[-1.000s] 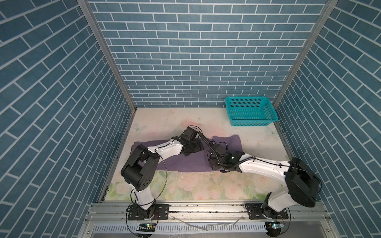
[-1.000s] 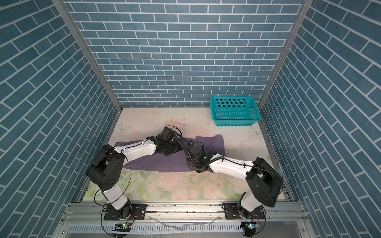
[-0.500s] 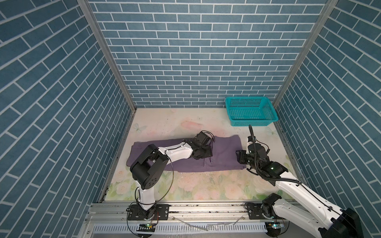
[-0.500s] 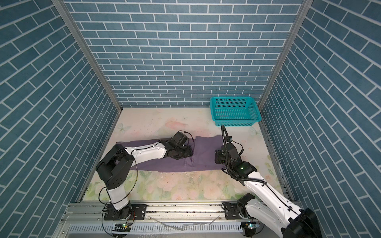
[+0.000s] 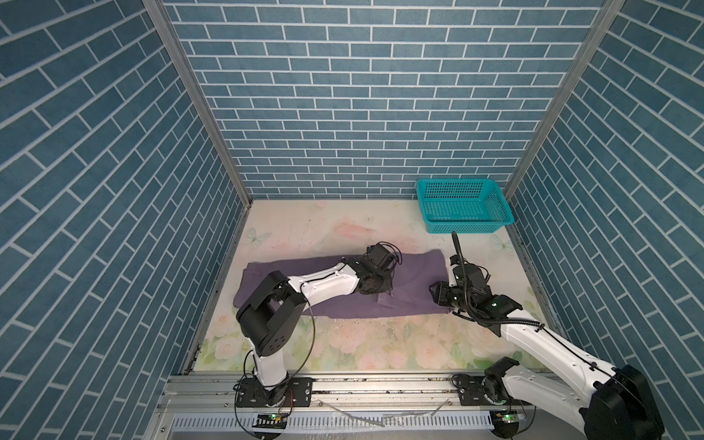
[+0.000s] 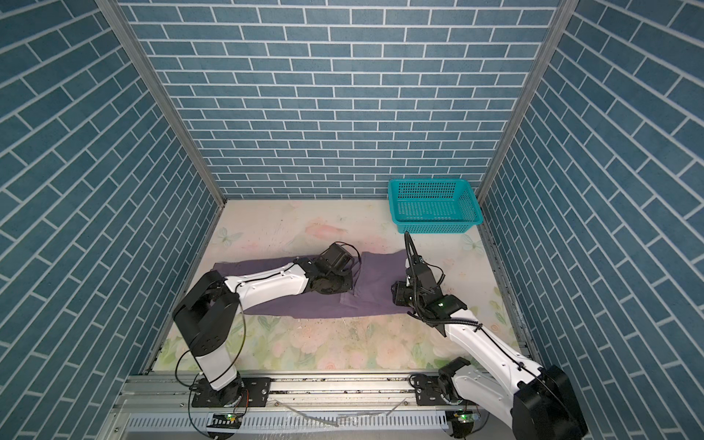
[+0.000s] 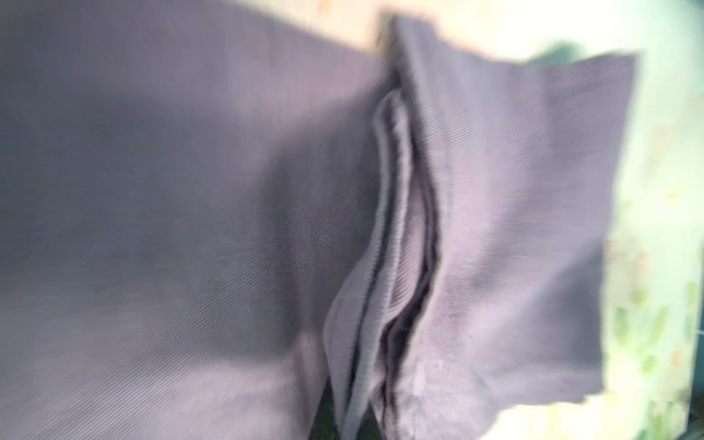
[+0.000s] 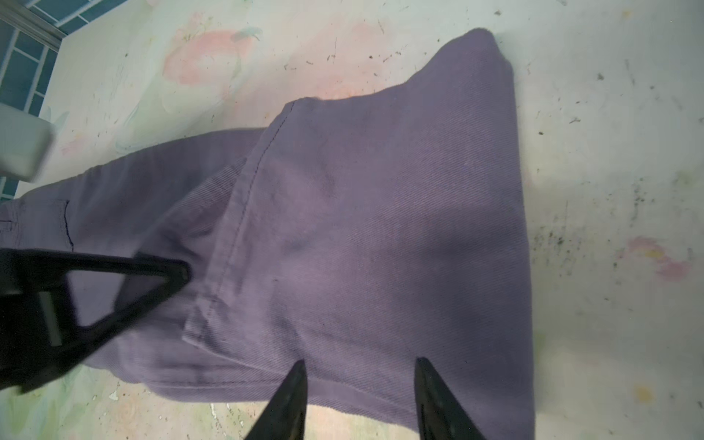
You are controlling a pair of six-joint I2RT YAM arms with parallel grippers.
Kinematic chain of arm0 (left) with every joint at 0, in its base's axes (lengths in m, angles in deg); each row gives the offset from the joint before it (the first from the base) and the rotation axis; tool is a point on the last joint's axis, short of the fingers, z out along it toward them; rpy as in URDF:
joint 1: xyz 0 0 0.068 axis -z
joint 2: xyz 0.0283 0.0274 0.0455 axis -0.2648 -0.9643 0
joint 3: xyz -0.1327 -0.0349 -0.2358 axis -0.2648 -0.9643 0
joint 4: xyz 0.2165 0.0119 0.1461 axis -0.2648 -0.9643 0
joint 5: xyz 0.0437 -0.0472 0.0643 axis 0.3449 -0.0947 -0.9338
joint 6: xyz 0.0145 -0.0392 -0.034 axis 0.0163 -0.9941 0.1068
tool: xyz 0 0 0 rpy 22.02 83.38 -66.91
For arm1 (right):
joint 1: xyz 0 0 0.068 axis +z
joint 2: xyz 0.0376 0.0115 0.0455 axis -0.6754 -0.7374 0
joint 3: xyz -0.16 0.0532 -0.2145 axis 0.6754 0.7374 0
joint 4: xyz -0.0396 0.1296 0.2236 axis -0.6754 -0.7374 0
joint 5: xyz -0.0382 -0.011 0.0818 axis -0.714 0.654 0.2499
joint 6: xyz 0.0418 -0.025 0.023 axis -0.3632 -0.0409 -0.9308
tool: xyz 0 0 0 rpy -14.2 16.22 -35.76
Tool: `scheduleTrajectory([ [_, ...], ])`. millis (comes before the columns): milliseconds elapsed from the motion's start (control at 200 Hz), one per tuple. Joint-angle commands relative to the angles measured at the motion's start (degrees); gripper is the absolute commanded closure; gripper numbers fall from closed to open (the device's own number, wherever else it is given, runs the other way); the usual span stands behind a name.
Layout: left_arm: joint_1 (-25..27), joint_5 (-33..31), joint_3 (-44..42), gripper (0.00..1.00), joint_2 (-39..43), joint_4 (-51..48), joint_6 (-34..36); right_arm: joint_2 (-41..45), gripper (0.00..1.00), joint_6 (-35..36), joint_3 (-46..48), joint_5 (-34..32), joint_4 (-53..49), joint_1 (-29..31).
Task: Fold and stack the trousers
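Observation:
Next, my left gripper takes the lower hem's far corner (image 7: 393,103) and pulls it out flat, because the lower hem is bunched up against the upper hem.
The dusty-purple trousers (image 5: 415,278) (image 6: 377,282) lie flat in a long band across the middle of the floral table, one end folded back over the rest. My left gripper (image 5: 383,291) (image 6: 346,289) is down on the hemmed edge of that folded layer and shut on a pinch of cloth. In the left wrist view the ridged cloth (image 7: 396,213) runs down into the left gripper (image 7: 356,423). My right gripper (image 5: 434,295) (image 6: 396,297) hangs over the trousers' right end. In the right wrist view this gripper (image 8: 361,365) is open, its fingers (image 8: 299,377) above the cloth's near edge.
A teal mesh basket (image 5: 466,228) (image 6: 438,227) stands at the back right corner of the table. Blue brick-patterned walls (image 5: 362,114) close in the table on three sides. A metal rail (image 5: 381,384) runs along the front edge.
My right arm swung from the middle of the trousers out to their right end and its jaws narrowed. My left gripper slid right along the cloth and shut on it.

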Motion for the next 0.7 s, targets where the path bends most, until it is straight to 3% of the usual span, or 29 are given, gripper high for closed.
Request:
scheduleTrajectory([
  [0, 0.1, -7.6, -0.1, 0.99, 6.3, -6.5, 2.1, -2.2, 0.55, 0.0, -2.7, 2.8, 2.4, -0.1],
  [135, 0.1, -10.5, -5.5, 0.90, 9.8, -6.4, 0.5, -5.2, 0.55, -0.6, -3.1, 5.7, 4.7, -0.1],
  [275, -0.4, -12.7, -9.6, 0.84, 7.1, -7.1, -2.5, -7.1, 0.55, -0.5, -4.8, 7.7, 4.4, -0.1],
  [305, -0.9, -12.4, -10.4, 0.74, 6.6, -7.0, -3.2, -7.0, 0.55, -0.2, -5.0, 7.6, 4.3, -0.1],
  [375, -2.4, -11.3, -11.8, 0.35, 6.4, -6.2, -4.3, -6.7, 0.53, 0.0, -5.2, 6.6, 3.5, -0.1],
  [440, -3.6, -11.9, -11.5, 0.22, 7.3, -7.2, -4.0, -6.2, 0.52, 0.0, -5.2, 6.7, 3.2, -0.1],
  [545, -5.1, -13.7, -8.9, 0.28, 8.9, -9.3, -0.9, -5.3, 0.51, -0.1, -4.0, 6.2, 3.6, -0.1],
  [695, -5.9, -13.4, -2.3, 0.54, 8.0, -11.8, 4.0, -6.5, 0.53, 0.1, -3.8, 6.0, 2.0, 0.0],
])
